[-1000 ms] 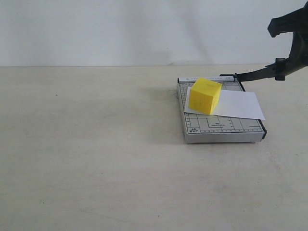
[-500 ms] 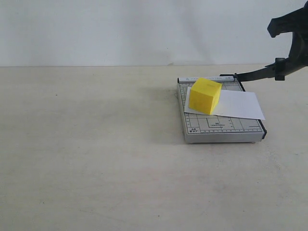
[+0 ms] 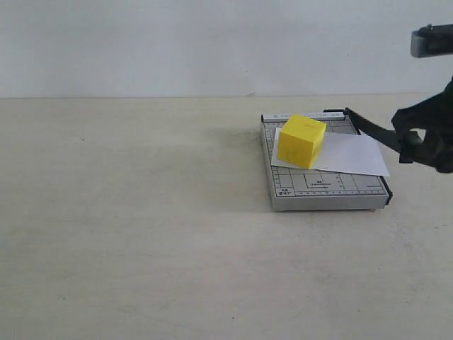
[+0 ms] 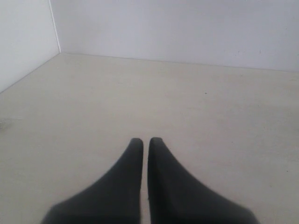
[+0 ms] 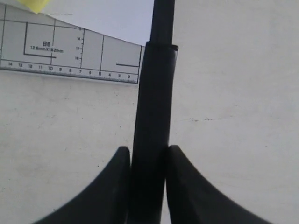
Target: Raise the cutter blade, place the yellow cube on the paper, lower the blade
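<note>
Next, I release the black cutter blade's handle with my right gripper just past the grey cutter base's near corner (image 3: 415, 191) (image 5: 151, 128), over the table.
The yellow cube (image 3: 301, 140) rests on the white paper (image 3: 350, 154), which lies on the grey gridded cutter base (image 3: 322, 185); a corner of the cube (image 5: 37, 4) shows in the right wrist view above the paper (image 5: 107, 16). The black cutter blade (image 3: 374, 130) slants down from its hinge at the base's far corner to the right. My right gripper (image 3: 417, 145) is shut on its thick handle (image 5: 152, 116), a finger on each side. My left gripper (image 4: 145, 140) hovers over bare table with its jaws together and nothing between them; it does not show in the exterior view.
The cutter base (image 5: 70, 51) sits right of centre on a pale tabletop (image 3: 141, 212). A white wall (image 3: 212, 42) stands behind the table, and a wall corner (image 4: 53, 28) appears in the left wrist view.
My right gripper has come down with the blade handle, so the blade now slants low over the base's right edge instead of pointing up and outward. Cube and paper have not moved.
</note>
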`<state>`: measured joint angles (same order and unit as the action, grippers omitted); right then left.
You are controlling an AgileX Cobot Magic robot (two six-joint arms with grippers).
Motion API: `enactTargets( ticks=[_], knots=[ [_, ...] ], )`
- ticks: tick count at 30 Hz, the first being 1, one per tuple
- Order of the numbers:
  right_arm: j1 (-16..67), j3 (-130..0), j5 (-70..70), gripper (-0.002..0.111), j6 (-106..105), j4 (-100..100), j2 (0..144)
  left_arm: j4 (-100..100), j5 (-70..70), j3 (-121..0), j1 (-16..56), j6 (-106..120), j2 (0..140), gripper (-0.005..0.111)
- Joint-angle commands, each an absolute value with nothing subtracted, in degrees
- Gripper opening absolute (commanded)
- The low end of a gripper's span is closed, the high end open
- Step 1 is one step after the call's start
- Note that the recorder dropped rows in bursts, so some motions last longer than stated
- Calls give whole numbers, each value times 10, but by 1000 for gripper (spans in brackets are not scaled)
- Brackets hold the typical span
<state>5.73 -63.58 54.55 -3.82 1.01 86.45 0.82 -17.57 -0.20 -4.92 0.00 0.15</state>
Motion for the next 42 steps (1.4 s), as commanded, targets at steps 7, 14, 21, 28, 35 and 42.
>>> enactTargets(
  ticks=[7,14,21,28,35,42],
  knots=[
    [57,-436,417,23,-51,59,864,6,-166,0,-51,5,0,4],
    [57,-355,321,23,-53,59,865,6,-166,0,-51,5,0,4],
    [57,-326,274,23,-57,59,865,6,-165,0,-51,5,0,4],
    [57,-374,295,29,-81,74,821,6,-165,0,-51,5,0,4],
    [57,-433,344,67,-86,70,812,6,-165,0,-51,5,0,4],
    [57,-441,353,55,-97,70,812,6,-165,0,-51,5,0,4]
  ],
)
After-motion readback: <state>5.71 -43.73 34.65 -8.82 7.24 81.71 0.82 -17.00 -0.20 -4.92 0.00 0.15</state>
